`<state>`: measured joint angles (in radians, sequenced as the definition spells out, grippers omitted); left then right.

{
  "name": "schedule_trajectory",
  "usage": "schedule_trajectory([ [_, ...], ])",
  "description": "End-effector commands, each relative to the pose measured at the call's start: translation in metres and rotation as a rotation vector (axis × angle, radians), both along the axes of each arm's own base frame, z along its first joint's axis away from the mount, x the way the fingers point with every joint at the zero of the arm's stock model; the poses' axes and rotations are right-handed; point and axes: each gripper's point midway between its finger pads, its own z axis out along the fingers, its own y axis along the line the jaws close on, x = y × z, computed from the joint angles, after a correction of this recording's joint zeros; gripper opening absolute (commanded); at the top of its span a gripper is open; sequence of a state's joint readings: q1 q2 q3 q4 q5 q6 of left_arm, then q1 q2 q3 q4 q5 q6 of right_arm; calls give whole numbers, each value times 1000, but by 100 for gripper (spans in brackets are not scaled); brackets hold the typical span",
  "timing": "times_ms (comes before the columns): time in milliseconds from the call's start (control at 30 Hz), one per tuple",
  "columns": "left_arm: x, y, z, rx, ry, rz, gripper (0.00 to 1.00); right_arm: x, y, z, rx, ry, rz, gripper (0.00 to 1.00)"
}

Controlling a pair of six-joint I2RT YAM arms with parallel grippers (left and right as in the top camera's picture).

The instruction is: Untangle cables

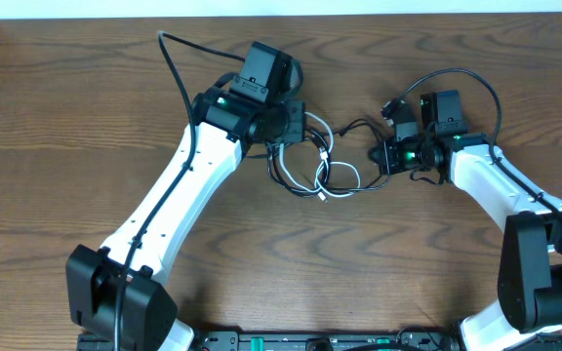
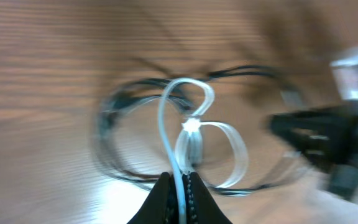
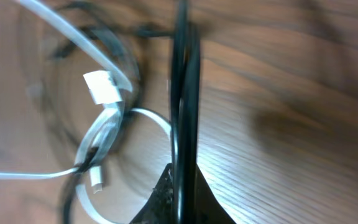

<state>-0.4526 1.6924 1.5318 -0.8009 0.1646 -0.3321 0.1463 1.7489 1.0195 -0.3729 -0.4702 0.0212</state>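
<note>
The white cable, now looped through the black cable, will be let go by my left gripper on the bare wood [image 1: 268,208] to the left of the black loops.
The white cable [image 1: 340,185] and the black cable [image 1: 355,125] lie looped through each other on the wooden table between my two grippers. My left gripper [image 1: 299,129] is at the left of the tangle. In the left wrist view the left gripper [image 2: 178,178] is shut on the white cable [image 2: 191,132], whose loops spread ahead over the blurred black cable [image 2: 112,109]. My right gripper [image 1: 382,154] is at the right of the tangle. In the right wrist view the right gripper [image 3: 180,172] is shut on the black cable [image 3: 181,87], which runs straight ahead. The white cable [image 3: 104,127] coils to its left.
The wooden table [image 1: 86,107] stretches around the tangle. The right arm's dark body [image 2: 328,140] shows at the right of the left wrist view. Thicker black arm wires [image 1: 174,68] arch over both arms. A white plug [image 3: 96,181] lies by the loops.
</note>
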Motion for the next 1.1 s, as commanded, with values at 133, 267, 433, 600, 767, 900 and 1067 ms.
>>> schedule_trajectory([
  [133,13,76,2,307,-75,239,8,15,-57,-9,-275,-8,-268,1],
  [267,9,70,10,185,-46,218,8,15,-66,-10,-312,-4,-314,1],
  [433,9,45,56,-44,-141,57,8,15,-66,-10,-311,-4,-316,1],
  [600,4,50,121,-149,-327,51,7,15,-66,-10,-310,-4,-315,1],
  [767,-4,78,157,-87,-460,146,8,15,-65,-10,-303,-2,-312,1],
  [900,-10,97,152,-5,-446,209,8,14,-62,-10,-288,4,-316,1],
  [1067,-11,98,123,40,-343,201,7,10,-34,-5,-146,33,-240,4],
])
